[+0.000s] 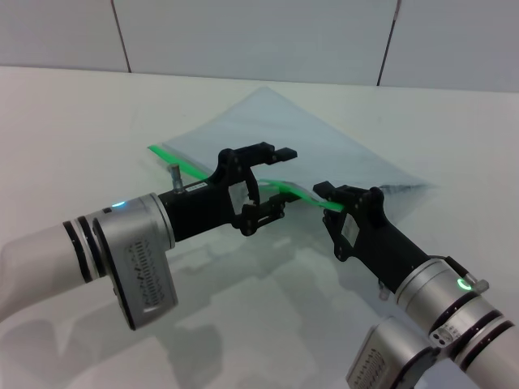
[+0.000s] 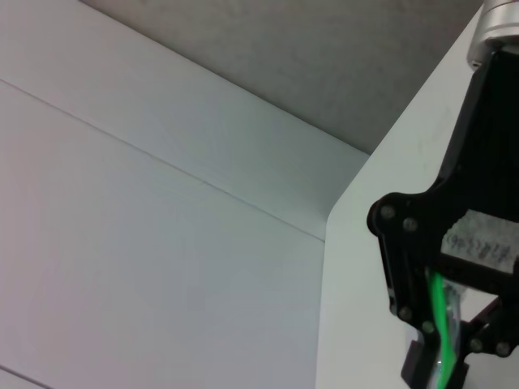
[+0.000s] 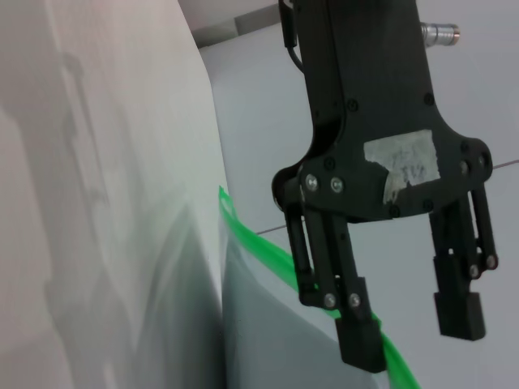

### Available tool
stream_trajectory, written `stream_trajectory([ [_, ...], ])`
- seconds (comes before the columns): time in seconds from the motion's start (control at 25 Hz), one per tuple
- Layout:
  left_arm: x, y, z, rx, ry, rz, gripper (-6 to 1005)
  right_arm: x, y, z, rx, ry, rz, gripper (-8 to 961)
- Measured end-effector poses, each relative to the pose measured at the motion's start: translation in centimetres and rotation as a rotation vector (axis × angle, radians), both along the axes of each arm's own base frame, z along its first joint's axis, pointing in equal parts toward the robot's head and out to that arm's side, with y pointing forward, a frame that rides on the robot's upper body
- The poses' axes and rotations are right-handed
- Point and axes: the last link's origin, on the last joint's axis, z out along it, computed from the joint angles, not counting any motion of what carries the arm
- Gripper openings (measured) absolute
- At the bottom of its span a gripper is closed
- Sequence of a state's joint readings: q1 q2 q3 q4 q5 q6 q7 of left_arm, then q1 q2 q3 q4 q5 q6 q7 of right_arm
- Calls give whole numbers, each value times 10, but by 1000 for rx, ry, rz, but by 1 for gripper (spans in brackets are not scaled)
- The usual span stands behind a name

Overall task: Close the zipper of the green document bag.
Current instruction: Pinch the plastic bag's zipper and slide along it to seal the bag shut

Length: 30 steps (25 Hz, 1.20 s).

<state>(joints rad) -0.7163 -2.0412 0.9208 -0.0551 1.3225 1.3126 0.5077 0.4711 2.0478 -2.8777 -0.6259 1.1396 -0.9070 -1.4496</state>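
Observation:
The zipper hangs in a loose bow between my grippers, so I will pinch the zipper's middle (image 1: 278,185) with my left gripper and pull it away from my right gripper, which holds its end.
The green document bag (image 1: 324,138) lies flat on the white table, a pale translucent pouch with its near long edge lifted. The zipper (image 1: 182,162) runs along that edge as a bright green strip. My left gripper (image 1: 276,182) is open, one finger above and one below the strip at its middle. The right wrist view shows this left gripper (image 3: 409,332) with the zipper (image 3: 251,243) passing one fingertip. My right gripper (image 1: 328,194) is shut on the bag's green edge at its right end, and the left wrist view shows the strip (image 2: 440,304) between its jaws. I cannot make out the slider tab.
The white table (image 1: 81,130) stretches left and in front of the bag. Its far edge meets a pale panelled wall (image 1: 243,32) just behind the pouch. Both forearms cross the table's near half.

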Motion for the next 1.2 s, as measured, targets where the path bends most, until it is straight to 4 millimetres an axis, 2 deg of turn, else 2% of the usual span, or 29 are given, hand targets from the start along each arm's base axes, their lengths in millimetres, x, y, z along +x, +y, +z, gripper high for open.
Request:
stream_trajectory([
  [0.08,0,0,0,-2,2,-1,695,0,0,0,0,0,0,57],
  [0.48,-1,0,-1,-3,10,0,285,0,0,0,0,0,0,54],
  [0.72,-1,0,-1,-3,12,0,179,1,0,0,-1,-8,6,52],
  [1.2,-2,-2,-3,-16,21,0,183,1,-2,-1,-8,-39,44,55],
])
